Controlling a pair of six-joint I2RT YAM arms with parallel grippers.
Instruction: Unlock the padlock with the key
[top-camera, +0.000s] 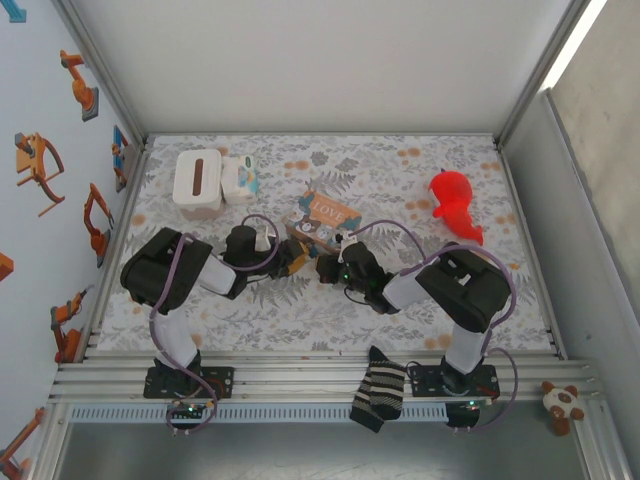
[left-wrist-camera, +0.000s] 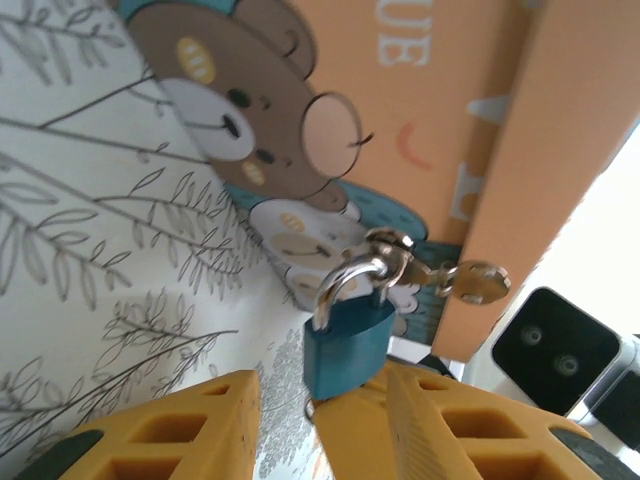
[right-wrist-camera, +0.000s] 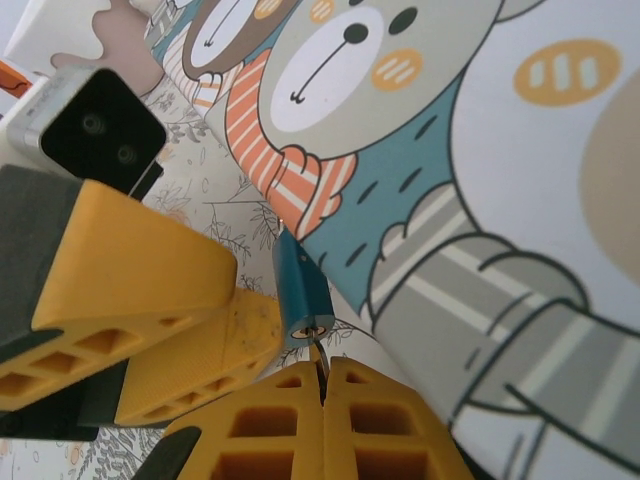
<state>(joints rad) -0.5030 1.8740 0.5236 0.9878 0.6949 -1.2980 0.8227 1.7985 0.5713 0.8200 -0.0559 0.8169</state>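
Observation:
Next, I clamp the padlock's body with my left gripper, as it sits loose between that gripper's open fingers, before my right gripper takes the key (right-wrist-camera: 320, 358) from the front.
The blue padlock (left-wrist-camera: 348, 345) stands with its silvery shackle (left-wrist-camera: 345, 280) up, close to the picture-covered LOVE box (left-wrist-camera: 440, 110). The box's metal clasp is at the shackle. My left gripper (left-wrist-camera: 318, 392) is open: the padlock leans on its right finger (left-wrist-camera: 450, 425), and table cloth shows between the lock and the left finger (left-wrist-camera: 170, 430). In the right wrist view my right gripper (right-wrist-camera: 323, 372) is shut on the key (right-wrist-camera: 320, 352), a thin dark sliver whose tip sits in the keyhole at the base of the padlock (right-wrist-camera: 300, 290). Both grippers meet mid-table (top-camera: 310, 262).
The LOVE box (top-camera: 325, 215) lies just behind the grippers. Two white boxes (top-camera: 197, 180) (top-camera: 241, 178) stand at the back left and a red toy (top-camera: 455, 205) at the back right. A striped sock (top-camera: 378, 388) drapes over the front rail.

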